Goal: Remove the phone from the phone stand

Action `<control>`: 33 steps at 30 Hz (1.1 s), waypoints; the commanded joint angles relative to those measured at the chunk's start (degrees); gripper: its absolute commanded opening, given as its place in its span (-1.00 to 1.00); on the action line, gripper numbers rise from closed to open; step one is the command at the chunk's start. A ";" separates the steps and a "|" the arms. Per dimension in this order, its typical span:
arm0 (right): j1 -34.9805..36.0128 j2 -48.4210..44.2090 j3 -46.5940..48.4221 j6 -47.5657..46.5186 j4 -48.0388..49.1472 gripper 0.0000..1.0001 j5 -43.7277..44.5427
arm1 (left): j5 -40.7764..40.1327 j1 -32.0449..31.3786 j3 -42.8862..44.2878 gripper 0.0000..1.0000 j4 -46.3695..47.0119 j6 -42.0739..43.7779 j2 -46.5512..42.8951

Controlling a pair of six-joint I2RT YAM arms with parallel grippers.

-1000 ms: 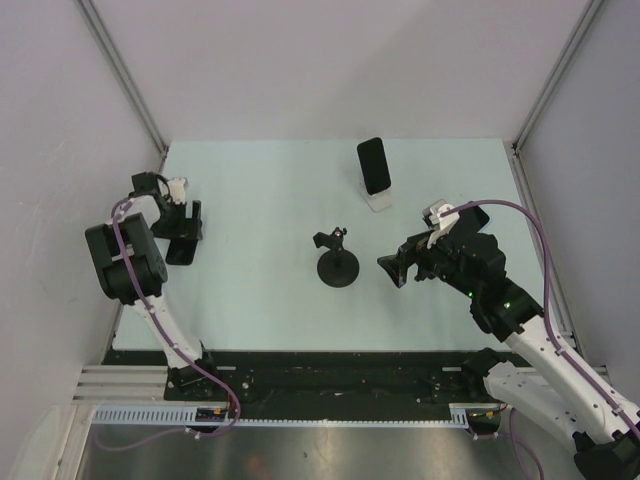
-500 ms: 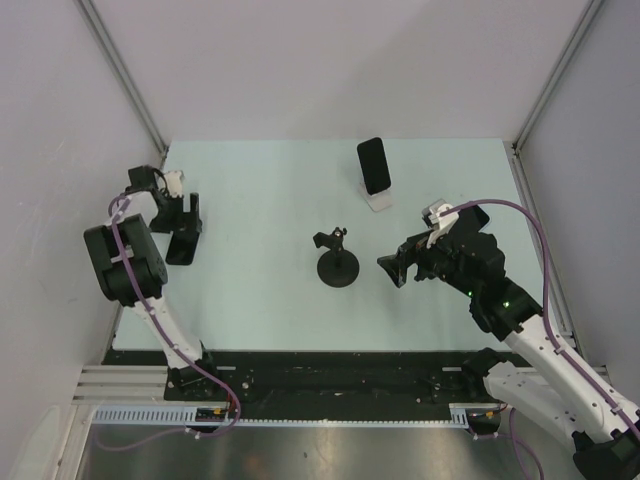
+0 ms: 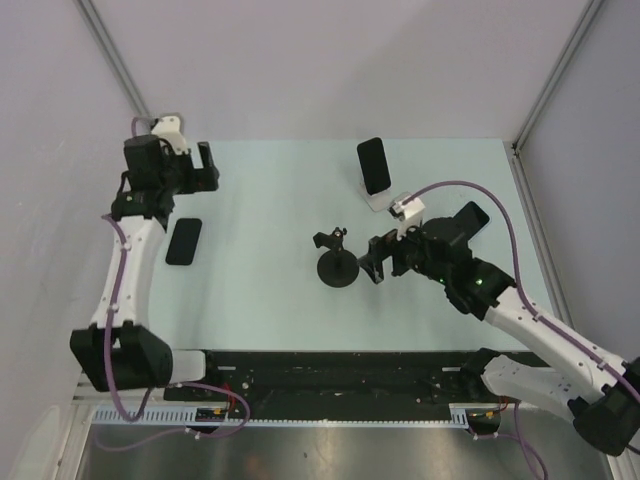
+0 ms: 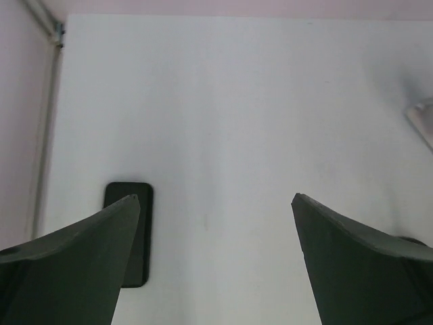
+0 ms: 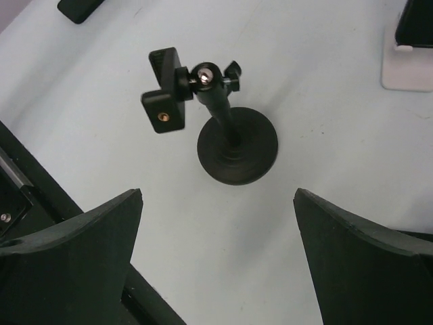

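Next, my right gripper goes to the bracket (image 3: 326,240) (image 5: 177,100) at the top of the black clamp mount and closes there.
A black phone (image 3: 374,164) leans upright in a small white phone stand (image 3: 380,203) at the back middle of the table. Its lower edge (image 5: 416,20) and the stand (image 5: 406,66) show at the top right of the right wrist view. The stand's corner (image 4: 423,115) shows at the right edge of the left wrist view. My right gripper (image 3: 375,258) (image 5: 218,193) is open and empty, in front of the stand and next to a black clamp mount. My left gripper (image 3: 205,168) (image 4: 215,197) is open and empty, raised at the far left.
An empty black clamp mount (image 3: 337,262) (image 5: 226,135) on a round base stands mid-table. A second black phone (image 3: 184,241) (image 4: 141,244) lies flat at the left. Another dark phone (image 3: 472,217) lies at the right, partly behind my right arm. Grey walls enclose the table.
My left gripper has lifted off the flat phone's side and swung toward the back left corner. My right gripper has moved left, close to the clamp mount.
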 commanded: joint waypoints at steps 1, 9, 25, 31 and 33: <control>7.64 7.18 9.22 0.20 -3.99 0.99 12.56 | -5.24 -7.86 -6.94 0.99 1.20 -5.71 -9.04; 14.94 21.34 20.04 3.46 -7.51 0.83 24.44 | -0.66 -12.62 -21.44 1.00 5.59 -10.64 -21.79; 19.43 39.38 34.46 5.83 -16.47 0.01 33.06 | -19.46 -24.74 -30.42 1.00 6.30 -4.23 -32.00; 19.96 37.54 35.96 4.60 -20.16 -0.77 33.86 | -19.65 -26.60 -30.77 1.00 6.21 -3.70 -32.79; 19.70 36.31 36.05 2.77 -20.61 -1.00 34.03 | -19.73 -26.77 -30.69 1.00 6.13 -3.70 -32.96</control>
